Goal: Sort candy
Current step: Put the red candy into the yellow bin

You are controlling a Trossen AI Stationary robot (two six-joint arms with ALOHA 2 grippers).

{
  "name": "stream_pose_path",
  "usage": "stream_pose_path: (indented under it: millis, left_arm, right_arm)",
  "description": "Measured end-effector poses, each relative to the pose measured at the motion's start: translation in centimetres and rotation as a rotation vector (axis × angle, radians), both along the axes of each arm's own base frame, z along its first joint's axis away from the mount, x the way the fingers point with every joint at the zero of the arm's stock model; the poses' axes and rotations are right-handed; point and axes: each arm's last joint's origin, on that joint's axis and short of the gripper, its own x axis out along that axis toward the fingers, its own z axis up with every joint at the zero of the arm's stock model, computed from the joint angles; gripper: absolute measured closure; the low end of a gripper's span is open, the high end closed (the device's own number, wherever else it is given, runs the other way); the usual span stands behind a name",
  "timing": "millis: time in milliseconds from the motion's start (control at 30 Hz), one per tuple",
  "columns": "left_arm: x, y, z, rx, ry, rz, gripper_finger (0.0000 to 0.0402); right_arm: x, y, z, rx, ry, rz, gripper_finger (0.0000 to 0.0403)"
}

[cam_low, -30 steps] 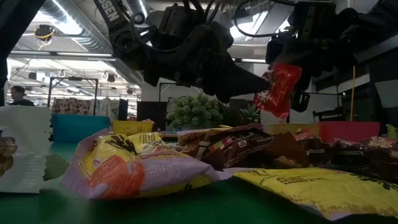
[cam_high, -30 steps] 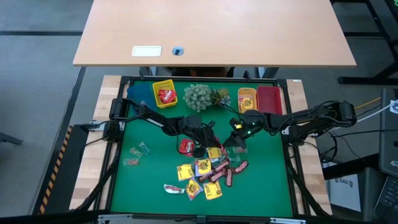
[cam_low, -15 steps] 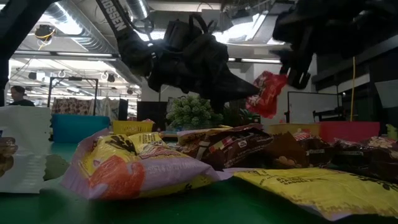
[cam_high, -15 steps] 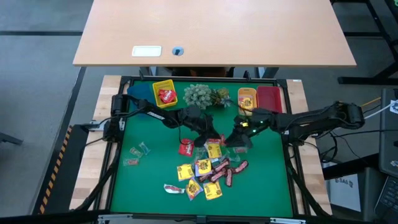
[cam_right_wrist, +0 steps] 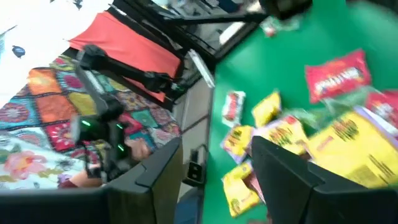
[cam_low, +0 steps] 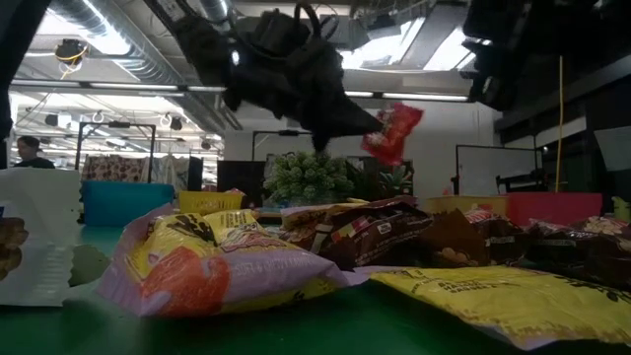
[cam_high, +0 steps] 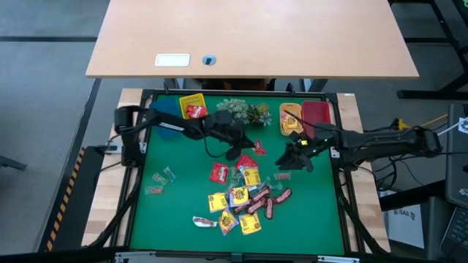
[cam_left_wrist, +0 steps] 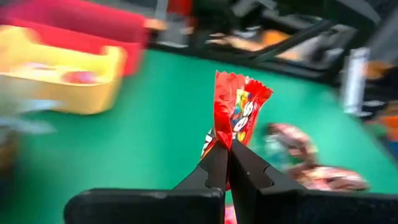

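Observation:
Next, I let go of the red candy packet with my left gripper on the red candy in the yellow bin (cam_high: 192, 107).
A red candy packet (cam_left_wrist: 239, 109) hangs in the air over the middle of the green mat (cam_high: 168, 212), with my left gripper (cam_high: 248, 151) shut on it. It also shows in the high view (cam_high: 258, 148) and the low view (cam_low: 391, 132). To its right my right gripper (cam_high: 287, 161) stands open and holds nothing; its two fingers are apart in its wrist view (cam_right_wrist: 217, 186). The rest of the candy (cam_high: 241, 201) lies in a loose pile on the mat's near half, and another red packet (cam_high: 219, 172) lies flat beside it. My left gripper pinches the packet's near end (cam_left_wrist: 225, 135) between its two fingers (cam_left_wrist: 214, 165), only at their free ends. The fingers come from the table's left, slanting a little downward. The packet sticks out beyond the tips, tilted, lifted clear of the mat and the pile.
Along the far edge stand a blue bin (cam_high: 167, 111), a yellow bin (cam_high: 193, 108) with red candy in it, a grey-green plant cluster (cam_high: 238, 111), an orange bin (cam_high: 290, 115) and a red bin (cam_high: 316, 115). Three pale wrappers (cam_high: 161, 181) lie at the mat's left.
My left gripper has risen and swung toward the far edge, carrying the red packet up and away from the pile. My right gripper, close against the packet a second ago, has drawn back toward the table's right edge and risen.

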Motion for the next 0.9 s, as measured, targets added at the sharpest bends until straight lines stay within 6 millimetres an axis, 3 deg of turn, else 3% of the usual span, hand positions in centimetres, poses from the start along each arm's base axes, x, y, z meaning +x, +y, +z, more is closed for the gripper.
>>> stream_pose_path:
  millis: [333,500,700,900]
  left_arm:
    - [-7.7,1.6,7.1,0.265,0.295,0.434,0.0401]
    - [-11.7,1.7,9.0,0.371,0.448,0.664,0.0401]
    - [-14.2,2.9,8.6,0.372,0.613,0.853,0.0401]
    - [-15.4,4.5,6.0,0.349,0.745,0.902,0.0401]
  right_arm:
    - [-0.9,-0.1,-1.8,-0.013,0.215,-0.069,0.0210]
    - [-1.2,-0.3,-2.5,-0.047,0.300,-0.139,0.0210]
    - [-1.3,-0.5,-2.8,-0.068,0.332,-0.185,0.0210]
    - [-1.3,-0.4,-2.9,-0.069,0.343,-0.185,0.0210]
